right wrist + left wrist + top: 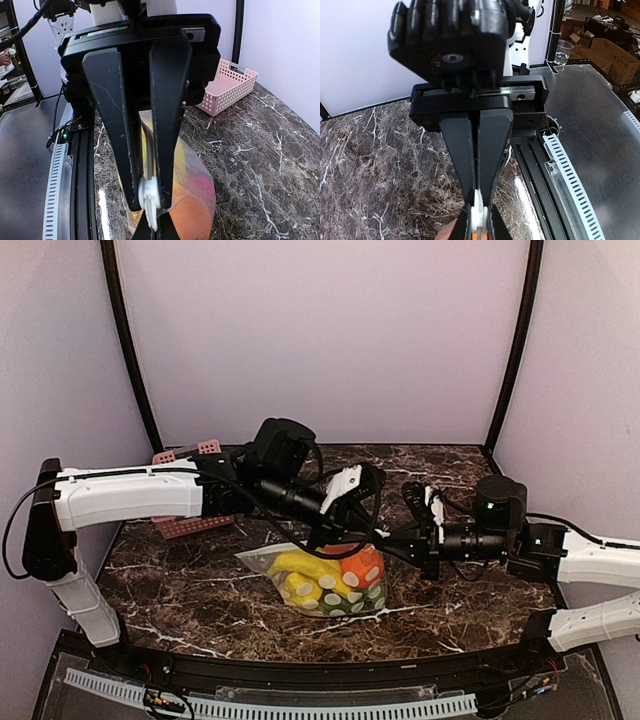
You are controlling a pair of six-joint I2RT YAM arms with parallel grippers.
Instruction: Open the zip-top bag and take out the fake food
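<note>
The left gripper needs to release the white zip piece at the banana end of the zip-top bag (pixel 281 563), opposite my right gripper.
The zip-top bag (pixel 322 585) hangs over the marble table (pixel 180 590), lifted by its right corner. Inside show a yellow banana (pixel 298 570), an orange ball (pixel 362 566) and green pieces (pixel 345 603). My left gripper (pixel 368 533) reaches from the upper left and my right gripper (pixel 386 539) from the right; they meet tip to tip at the bag's top. In the left wrist view the left gripper (pixel 479 209) is shut on the white zip piece (pixel 479 216). In the right wrist view the right gripper (pixel 150 196) is shut on the bag's thin top corner (pixel 150 202), with the rest of the bag (pixel 200 200) below.
A pink perforated basket (pixel 192 525) lies at the back left of the table, partly behind my left arm; it also shows in the right wrist view (pixel 227 85). The table's near edge has a black rail and a slotted white strip (pixel 270 707).
</note>
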